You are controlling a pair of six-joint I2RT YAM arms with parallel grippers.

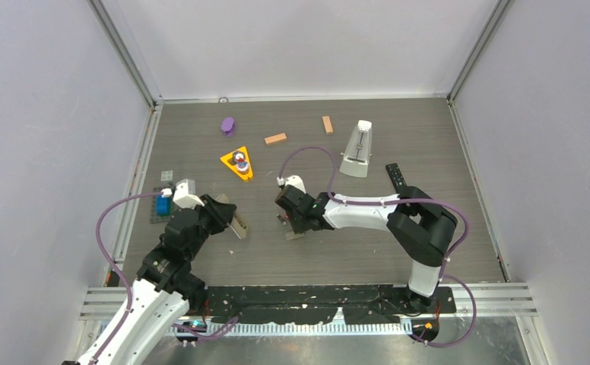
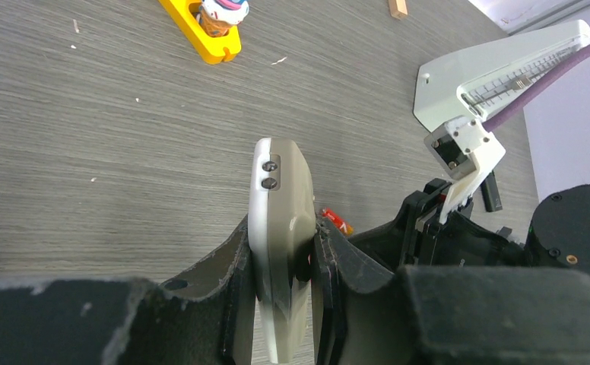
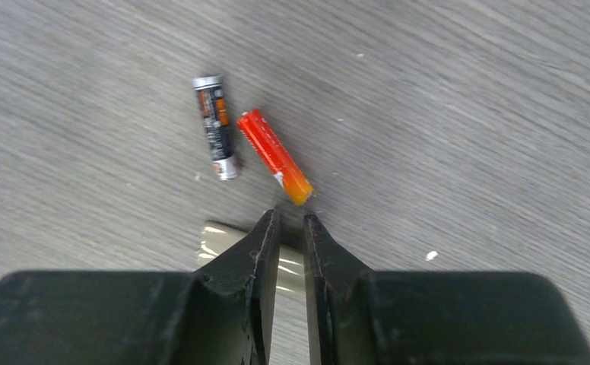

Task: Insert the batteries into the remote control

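I have my right gripper's nearly shut fingers over the beige cover, short of the red-orange battery (image 3: 299, 189), so I should open them, move forward and close around its middle.
The remote control (image 2: 280, 190), grey-beige, stands on its edge over the table, and my left gripper (image 2: 283, 225) is shut on its lower half. It also shows in the top view (image 1: 239, 226), left of centre. Two batteries lie side by side on the table, one dark (image 3: 216, 127) and one red-orange (image 3: 274, 156). My right gripper (image 3: 290, 217) hovers just short of the red-orange one, jaws a narrow gap apart. Nothing sits between its tips. A beige cover (image 3: 220, 242) lies flat under its fingers.
At the back stand a yellow triangular holder with a small toy (image 1: 237, 163), a purple piece (image 1: 228, 125), two orange-brown blocks (image 1: 275, 138) (image 1: 327, 124) and a white metronome (image 1: 357, 149). A slim black remote (image 1: 396, 177) lies at the right, a blue object (image 1: 162, 205) at the left edge.
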